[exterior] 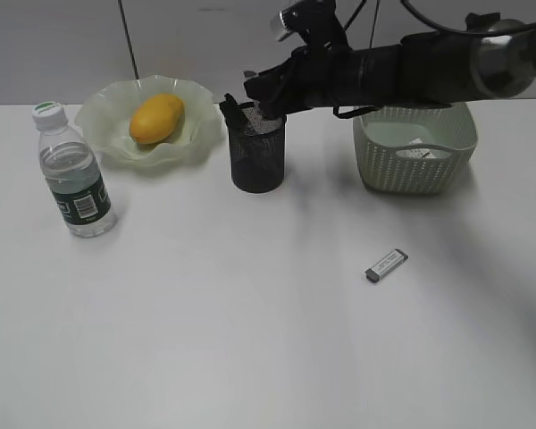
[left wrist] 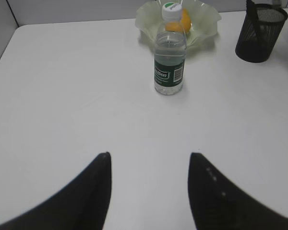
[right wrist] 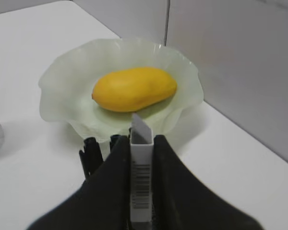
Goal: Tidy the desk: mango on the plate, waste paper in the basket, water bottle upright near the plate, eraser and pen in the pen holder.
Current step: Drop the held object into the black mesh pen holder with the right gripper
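Note:
My right gripper should release the white eraser so that it sits beside the dark pens inside the black mesh pen holder (exterior: 259, 145) (right wrist: 143, 213).
The mango (exterior: 156, 118) lies on the wavy pale-green plate (exterior: 107, 112). To the plate's left the water bottle (exterior: 73, 174) stands upright. My right gripper (exterior: 263, 105) hovers over the black mesh pen holder (exterior: 257, 156), shut on a white eraser (right wrist: 141, 163) with a barcode sleeve. Dark pens (right wrist: 90, 153) stick up from the holder just left of the fingers. A second eraser (exterior: 386, 265) lies on the table. White waste paper (exterior: 420, 150) sits in the basket (exterior: 415, 165). My left gripper (left wrist: 150, 155) is open and empty, high over bare table, facing the bottle (left wrist: 169, 57).
A grey wall runs close behind the plate and the pen holder. The right arm (exterior: 429, 63) stretches across above the basket. The white tabletop (exterior: 250, 340) spreads out in front of the objects.

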